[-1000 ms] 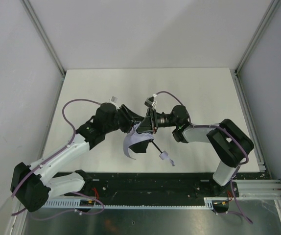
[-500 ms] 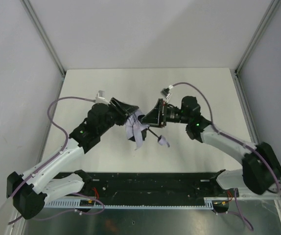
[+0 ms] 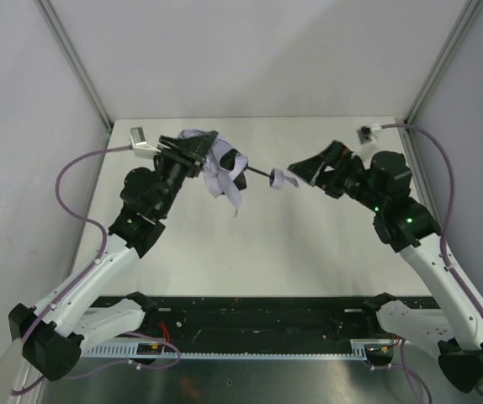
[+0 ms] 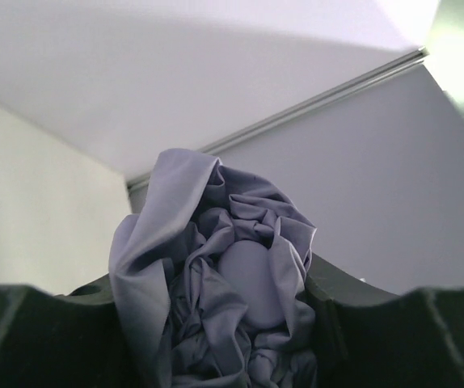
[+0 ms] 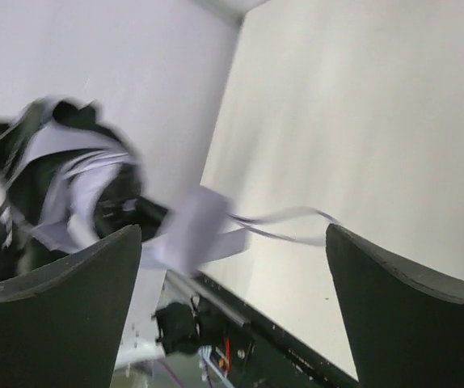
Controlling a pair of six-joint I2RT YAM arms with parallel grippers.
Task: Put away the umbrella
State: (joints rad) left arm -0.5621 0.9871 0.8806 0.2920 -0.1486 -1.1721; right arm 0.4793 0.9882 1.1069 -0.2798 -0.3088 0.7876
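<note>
Next, I close my right gripper on the loose end of the lavender-grey strap (image 3: 236,203) that hangs from the umbrella's canopy, away from the pale handle.
The umbrella is held off the table at the back left. Its crumpled lavender-grey canopy (image 3: 221,171) is bunched in my left gripper (image 3: 206,151), which is shut on the fabric. In the left wrist view the canopy (image 4: 216,275) fills the gap between the dark fingers (image 4: 361,323). A thin black shaft (image 3: 257,171) runs right to the pale handle (image 3: 284,178). My right gripper (image 3: 300,168) stands open just right of the handle, apart from it. The right wrist view shows the blurred handle (image 5: 190,230) and its loop strap (image 5: 293,217) ahead of the wide-open fingers (image 5: 62,307).
The white table (image 3: 309,252) is bounded by grey walls and aluminium posts (image 3: 73,63) at both sides. A black rail (image 3: 258,316) runs along the near edge. Lavender cables (image 3: 77,168) loop off both arms.
The right gripper has opened, let go of the umbrella and swung away to the right. The left arm has carried the canopy up toward the back left, and the shaft now points right.
</note>
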